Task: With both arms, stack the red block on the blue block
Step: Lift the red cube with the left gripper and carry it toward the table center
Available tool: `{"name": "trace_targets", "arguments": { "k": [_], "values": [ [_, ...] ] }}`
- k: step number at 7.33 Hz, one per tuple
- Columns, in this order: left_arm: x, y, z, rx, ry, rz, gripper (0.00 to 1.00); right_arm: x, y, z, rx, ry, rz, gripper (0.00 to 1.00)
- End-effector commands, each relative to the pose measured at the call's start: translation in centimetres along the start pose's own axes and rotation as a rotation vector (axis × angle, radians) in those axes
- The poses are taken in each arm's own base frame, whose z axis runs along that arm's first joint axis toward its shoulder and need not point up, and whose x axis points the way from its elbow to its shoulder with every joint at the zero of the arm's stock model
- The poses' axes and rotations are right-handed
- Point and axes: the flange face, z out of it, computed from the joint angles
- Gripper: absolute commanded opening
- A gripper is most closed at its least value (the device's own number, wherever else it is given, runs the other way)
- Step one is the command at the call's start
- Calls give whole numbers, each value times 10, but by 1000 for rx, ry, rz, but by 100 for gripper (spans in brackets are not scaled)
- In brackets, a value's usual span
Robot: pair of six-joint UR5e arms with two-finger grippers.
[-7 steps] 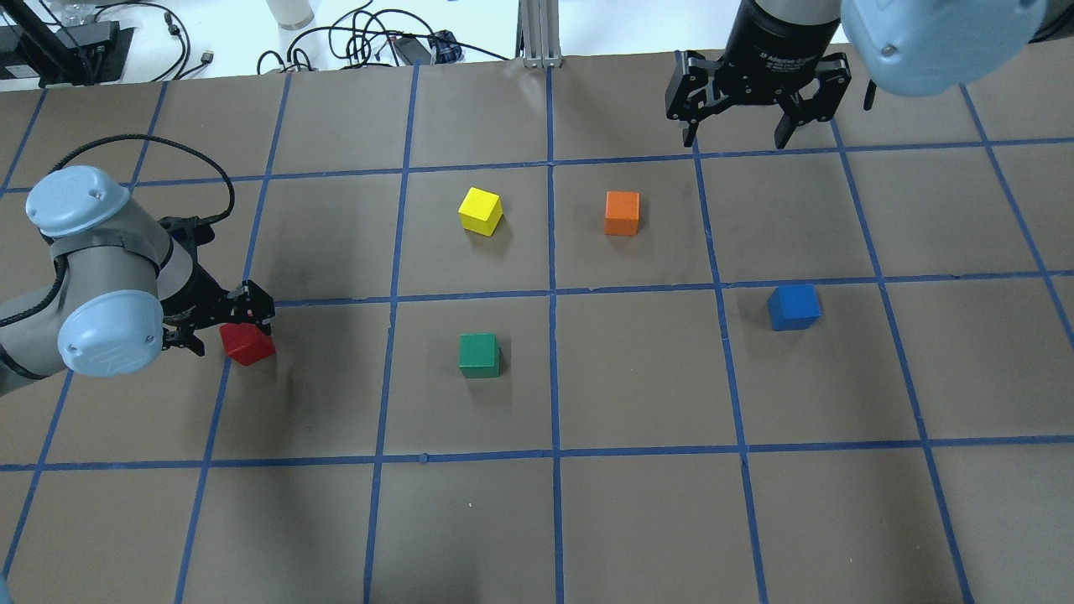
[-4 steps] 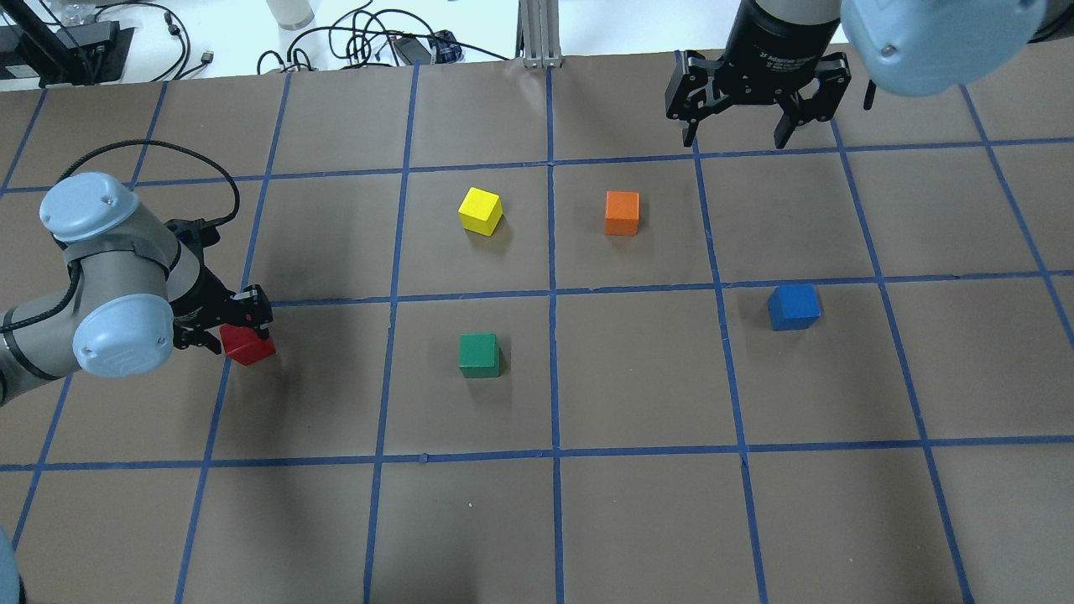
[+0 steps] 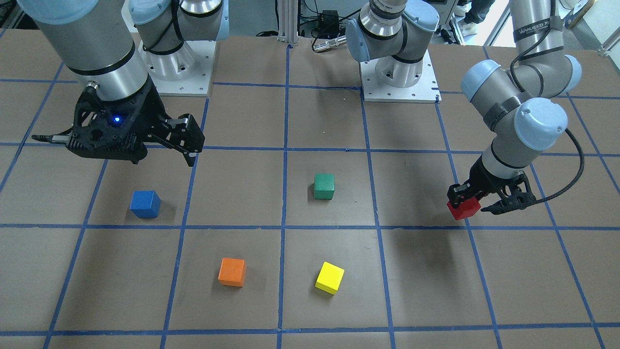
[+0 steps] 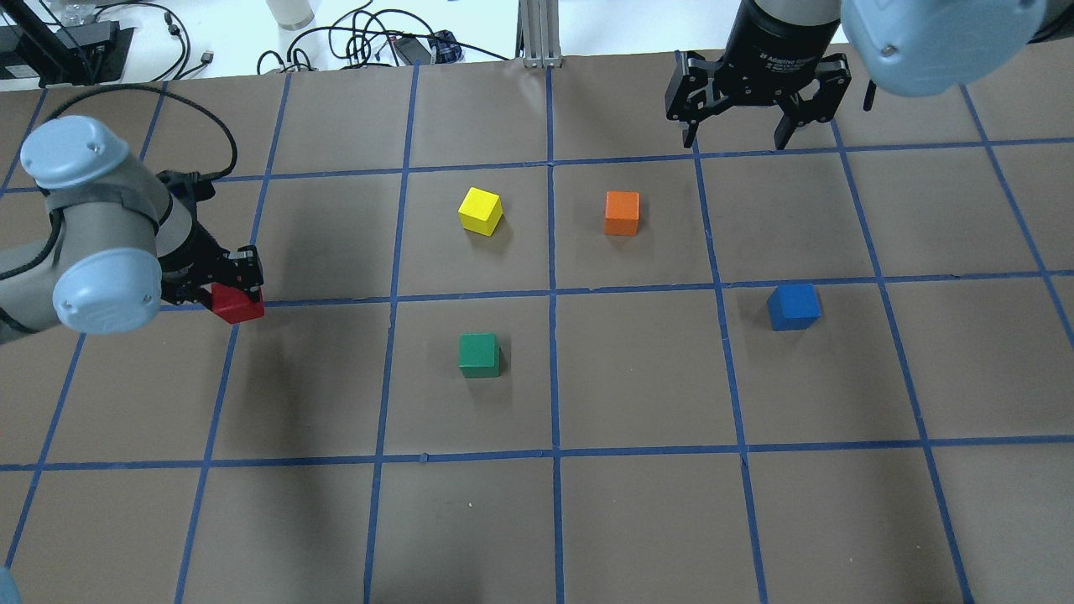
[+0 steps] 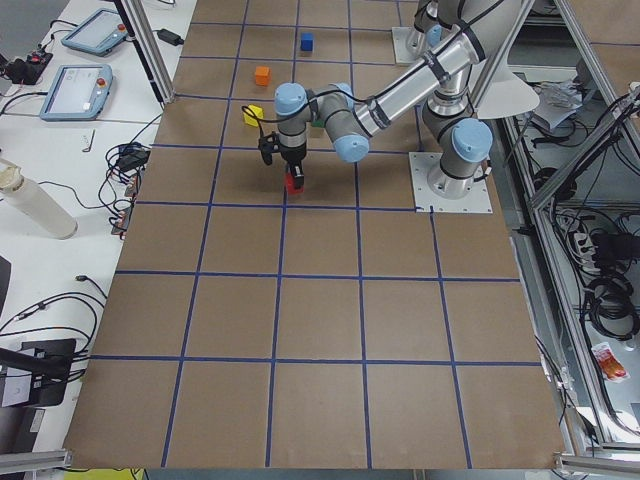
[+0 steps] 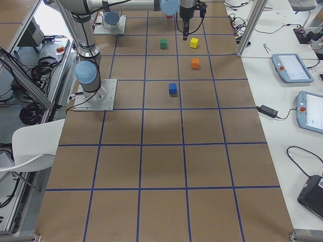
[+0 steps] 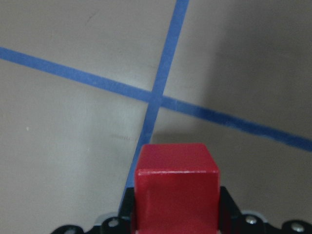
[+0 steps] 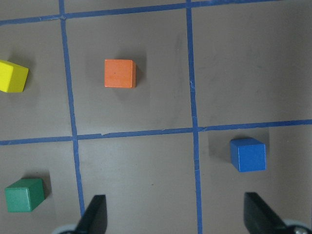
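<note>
The red block will go on the table [image 3: 261,207] between the blue block and the green cube. I should let go of it there with my left gripper.
My left gripper [image 4: 228,294] is shut on the red block [image 4: 237,304] and holds it above the table at the left; it also shows in the front-facing view [image 3: 463,208] and fills the lower left wrist view [image 7: 175,187]. The blue block [image 4: 793,306] sits on the table at the right, also in the front-facing view [image 3: 145,204] and the right wrist view [image 8: 248,154]. My right gripper [image 4: 738,126] hangs open and empty, high above the right part of the table, about as far back as the blue block.
A yellow cube [image 4: 481,210], an orange cube [image 4: 622,213] and a green cube [image 4: 479,355] sit around the table's middle. Blue tape lines grid the brown table [image 4: 638,503]. Cables and gear lie beyond the far edge.
My left gripper has lifted the red block and carried it toward the far side, from below the tape line to on it. The right arm has not moved.
</note>
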Motion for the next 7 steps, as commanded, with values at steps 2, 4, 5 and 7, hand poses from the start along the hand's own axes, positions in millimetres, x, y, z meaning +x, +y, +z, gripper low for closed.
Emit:
{"name": "trace_targets", "arguments": {
  "k": [2,4,5,7],
  "values": [
    [187,2,-94,36,26,197,0,1,1,1,-7,1,-1,100],
    [275,43,-71,1,41,212,0,6,1,0,-9,5,-5,100],
    [306,56,-59,-3,46,206,0,10,0,-2,-8,5,1,100],
    [363,81,-26,-19,98,235,0,13,-1,-2,-8,5,5,100]
  ]
}}
